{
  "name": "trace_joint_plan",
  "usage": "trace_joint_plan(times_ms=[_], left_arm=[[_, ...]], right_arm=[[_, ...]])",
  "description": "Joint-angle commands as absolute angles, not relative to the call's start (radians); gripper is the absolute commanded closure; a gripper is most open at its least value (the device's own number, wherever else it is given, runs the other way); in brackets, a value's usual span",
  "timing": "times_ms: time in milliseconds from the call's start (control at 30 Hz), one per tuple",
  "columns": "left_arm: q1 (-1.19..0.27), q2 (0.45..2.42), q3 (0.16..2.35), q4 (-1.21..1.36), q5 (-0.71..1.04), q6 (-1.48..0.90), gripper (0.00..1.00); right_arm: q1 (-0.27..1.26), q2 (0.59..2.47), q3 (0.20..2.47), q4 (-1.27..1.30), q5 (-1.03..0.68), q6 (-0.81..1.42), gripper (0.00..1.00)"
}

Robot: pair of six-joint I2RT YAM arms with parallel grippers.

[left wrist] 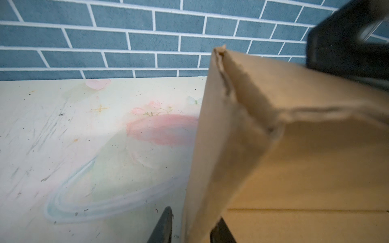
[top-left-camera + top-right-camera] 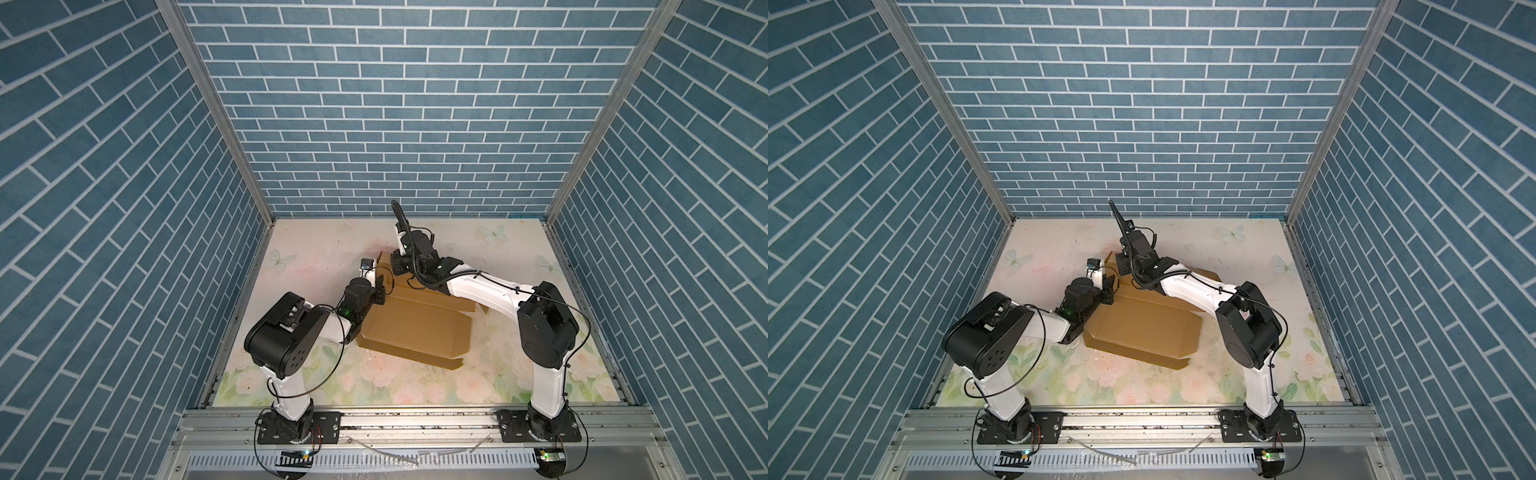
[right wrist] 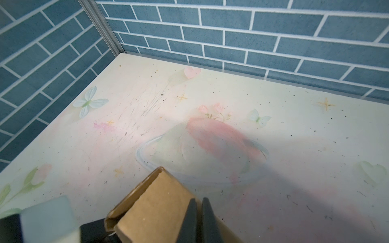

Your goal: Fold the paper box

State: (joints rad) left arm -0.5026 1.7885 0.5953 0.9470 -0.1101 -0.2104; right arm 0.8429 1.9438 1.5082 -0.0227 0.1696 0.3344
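Note:
I will move my left gripper farther along, as it straddles the box's upright cardboard side short of the doubled flap, and pinch side and flap together [image 1: 227, 89].
The paper box [image 2: 415, 332] [image 2: 1142, 328] is a brown cardboard piece lying mid-table, its near part a shallow tray and its far-left corner raised. My left gripper [image 2: 381, 291] [image 2: 1109, 291] is at that corner. In the left wrist view it [image 1: 192, 229] stands open astride an upright cardboard wall [image 1: 221, 147], one finger [image 1: 164, 227] apart from it. My right gripper [image 2: 390, 270] [image 2: 1119, 266] reaches across from the right. In the right wrist view it [image 3: 199, 218] is shut on the edge of a doubled cardboard flap [image 3: 155, 206].
The floral table mat [image 2: 478, 382] runs to blue brick walls [image 2: 395, 124] at the back and both sides. An aluminium rail [image 2: 415, 419] with both arm bases lines the front. Part of the left arm [image 3: 48, 218] sits beside the flap in the right wrist view.

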Motion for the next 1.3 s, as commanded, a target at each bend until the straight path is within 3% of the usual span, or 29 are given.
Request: trace_joint_plan(times_ms=[0, 433, 700, 900, 1200, 1267], left_arm=[[-0.5, 1.798, 0.62, 0.95, -0.112, -0.229, 0.69], [-0.501, 1.767, 0.694, 0.839, -0.131, -0.258, 0.69], [-0.495, 1.778, 0.739, 0.792, -0.145, -0.273, 0.83], [-0.495, 1.779, 0.756, 0.766, -0.144, -0.27, 1.0], [-0.495, 1.758, 0.751, 0.749, -0.138, -0.247, 1.0], [-0.494, 1.752, 0.747, 0.749, -0.139, -0.247, 0.94]], right_arm=[[0.848, 1.95, 1.477, -0.118, 0.148, 0.351, 0.91], [0.854, 1.944, 1.467, -0.111, 0.14, 0.357, 0.92], [0.855, 1.942, 1.46, -0.101, 0.13, 0.365, 0.92], [0.857, 1.938, 1.454, -0.096, 0.124, 0.373, 0.92], [0.859, 1.925, 1.447, -0.085, 0.119, 0.376, 0.89], [0.859, 1.922, 1.447, -0.083, 0.12, 0.376, 0.88]])
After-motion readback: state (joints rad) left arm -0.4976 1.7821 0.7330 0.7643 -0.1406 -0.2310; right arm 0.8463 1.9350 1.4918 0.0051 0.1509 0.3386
